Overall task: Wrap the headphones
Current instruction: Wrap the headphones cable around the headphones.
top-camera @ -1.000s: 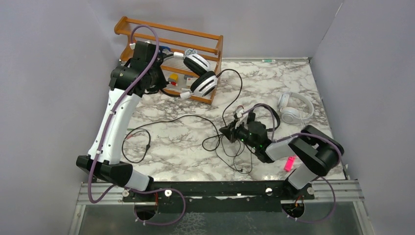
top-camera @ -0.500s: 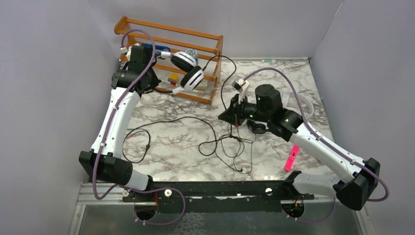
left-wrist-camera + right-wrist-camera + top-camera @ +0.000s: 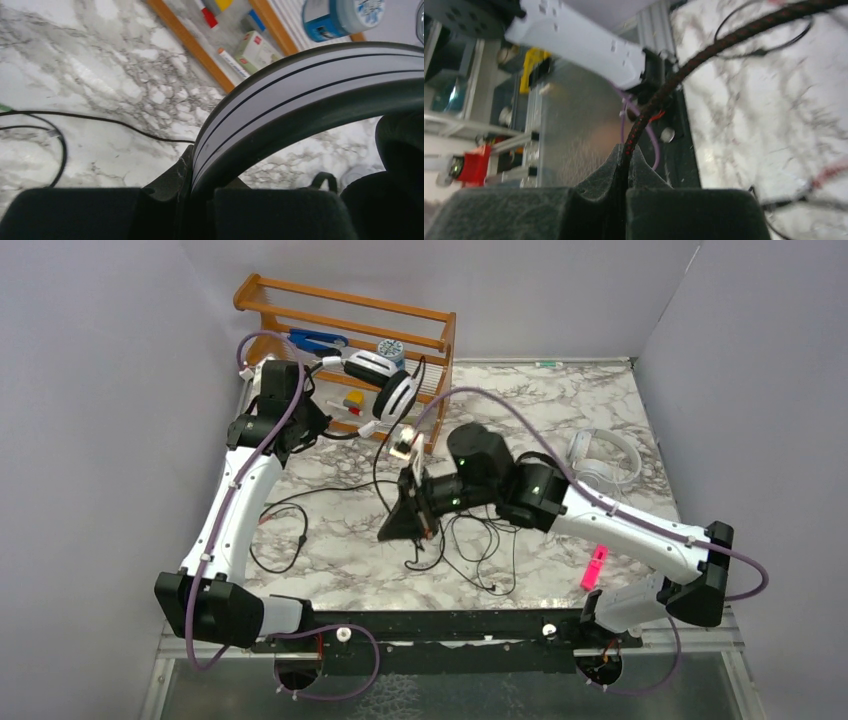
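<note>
My right gripper needs to let go of the black cord at the back edge of the tangle (image 3: 470, 500) on the marble table.
My left gripper (image 3: 338, 362) is shut on the headband of the white headphones (image 3: 385, 385) with black ear pads, holding them up over the rack's right end. The left wrist view shows the white band (image 3: 300, 85) pinched between the jaws of the left gripper (image 3: 192, 175). My right gripper (image 3: 397, 528) is shut on their black cord, which runs up to the headphones. The right wrist view shows the red-flecked braided cord (image 3: 659, 95) clamped in the right gripper (image 3: 624, 160). The all-white headphones (image 3: 605, 455) lie at the right. The black headphones are mostly hidden behind my right arm.
A wooden rack (image 3: 345, 310) with small items stands at the back left. Loose black cords lie on the marble table at the left (image 3: 290, 530) and in a tangle at the middle (image 3: 475, 550). A pink marker (image 3: 593, 568) lies near the front right.
My right arm has risen over the middle of the table, pulling the cord with it. My left arm has drawn the headphones back over the rack.
</note>
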You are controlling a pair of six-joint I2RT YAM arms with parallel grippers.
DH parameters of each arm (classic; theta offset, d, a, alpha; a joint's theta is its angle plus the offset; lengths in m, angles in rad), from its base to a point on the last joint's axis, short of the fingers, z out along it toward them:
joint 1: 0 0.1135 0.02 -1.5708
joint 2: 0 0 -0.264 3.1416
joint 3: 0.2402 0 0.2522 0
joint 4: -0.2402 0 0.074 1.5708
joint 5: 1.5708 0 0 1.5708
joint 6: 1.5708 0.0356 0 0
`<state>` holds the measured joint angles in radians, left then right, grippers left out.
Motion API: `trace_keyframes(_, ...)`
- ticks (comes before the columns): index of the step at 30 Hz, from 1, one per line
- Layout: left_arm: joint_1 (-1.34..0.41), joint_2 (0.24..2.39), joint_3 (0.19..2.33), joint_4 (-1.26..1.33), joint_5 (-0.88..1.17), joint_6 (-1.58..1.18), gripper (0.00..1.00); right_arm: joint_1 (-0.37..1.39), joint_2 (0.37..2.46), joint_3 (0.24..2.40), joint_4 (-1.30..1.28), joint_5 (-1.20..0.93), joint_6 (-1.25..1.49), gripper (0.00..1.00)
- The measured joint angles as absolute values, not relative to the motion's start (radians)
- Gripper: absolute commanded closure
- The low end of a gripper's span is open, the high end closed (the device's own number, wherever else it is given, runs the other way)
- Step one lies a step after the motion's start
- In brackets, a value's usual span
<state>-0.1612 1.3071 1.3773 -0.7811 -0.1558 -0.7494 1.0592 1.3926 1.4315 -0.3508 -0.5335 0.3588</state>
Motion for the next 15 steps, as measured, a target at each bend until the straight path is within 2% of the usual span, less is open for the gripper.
trace_keyframes(4, -0.131, 1.307, 1.379, -0.685, -0.047, -0.794, 1.00, 1.156, 1.401, 1.301, -0.336, -0.533, 0.359, 1.00)
trace_keyframes(9, -0.077, 1.308, 1.397, -0.535, 0.147, -0.842, 1.00, 1.154, 1.373, 1.151, -0.330, -0.447, 0.358, 1.00)
trace_keyframes(15, -0.058, 1.296, 1.402, -0.312, 0.367, -0.878, 1.00, 1.137, 1.214, 1.026, -0.310, -0.275, 0.345, 1.00)
